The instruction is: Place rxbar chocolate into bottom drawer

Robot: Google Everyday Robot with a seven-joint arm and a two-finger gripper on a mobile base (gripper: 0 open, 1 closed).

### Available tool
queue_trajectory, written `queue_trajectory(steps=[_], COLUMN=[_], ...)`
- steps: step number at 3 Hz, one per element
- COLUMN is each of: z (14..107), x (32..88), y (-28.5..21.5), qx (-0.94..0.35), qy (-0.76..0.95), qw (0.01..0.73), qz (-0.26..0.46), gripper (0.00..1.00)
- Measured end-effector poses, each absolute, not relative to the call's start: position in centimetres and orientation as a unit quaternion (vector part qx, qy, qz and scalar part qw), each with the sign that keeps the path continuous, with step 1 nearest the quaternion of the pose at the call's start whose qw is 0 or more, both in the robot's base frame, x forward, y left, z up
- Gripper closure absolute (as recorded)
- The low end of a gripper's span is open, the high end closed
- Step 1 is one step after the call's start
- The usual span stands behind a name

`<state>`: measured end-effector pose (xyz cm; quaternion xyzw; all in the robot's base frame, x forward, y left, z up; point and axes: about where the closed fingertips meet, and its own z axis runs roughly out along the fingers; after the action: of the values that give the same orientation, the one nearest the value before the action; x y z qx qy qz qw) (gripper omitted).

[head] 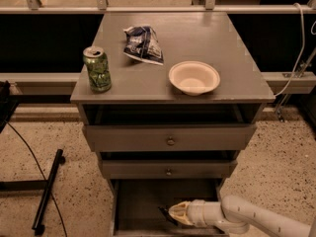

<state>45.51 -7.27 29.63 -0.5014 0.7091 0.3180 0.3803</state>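
Observation:
Next, I let go of the rxbar chocolate on the bottom drawer's inside [171, 219], halfway across and toward the front.
The bottom drawer [140, 201] of the grey cabinet is pulled open, and its flat floor shows. My gripper [174, 214] reaches in from the lower right and sits low inside the drawer, near its front middle. Its cream fingers are closed to a point on a small dark flat bar, the rxbar chocolate [164, 213], which sticks out to the left of the fingertips, just above or on the drawer floor. Most of the bar is hidden by the fingers.
On the cabinet top [237, 48] stand a green can [97, 69], a dark-blue-and-white snack bag [143, 44] and a cream bowl [194, 77]. Two partly open drawers with round knobs [170, 141] sit above the bottom one. A black stand leg [47, 191] lies on the floor at left.

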Motion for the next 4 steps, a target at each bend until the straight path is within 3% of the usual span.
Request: queue_trajectory(steps=[3, 4], z=[22.0, 20.9], x=[47.8, 49.0], y=[-6.6, -7.4], qx=[-0.445, -0.428], qy=[0.733, 0.745], qw=[0.344, 0.342], qz=[0.384, 0.380], gripper=[1.00, 0.85])
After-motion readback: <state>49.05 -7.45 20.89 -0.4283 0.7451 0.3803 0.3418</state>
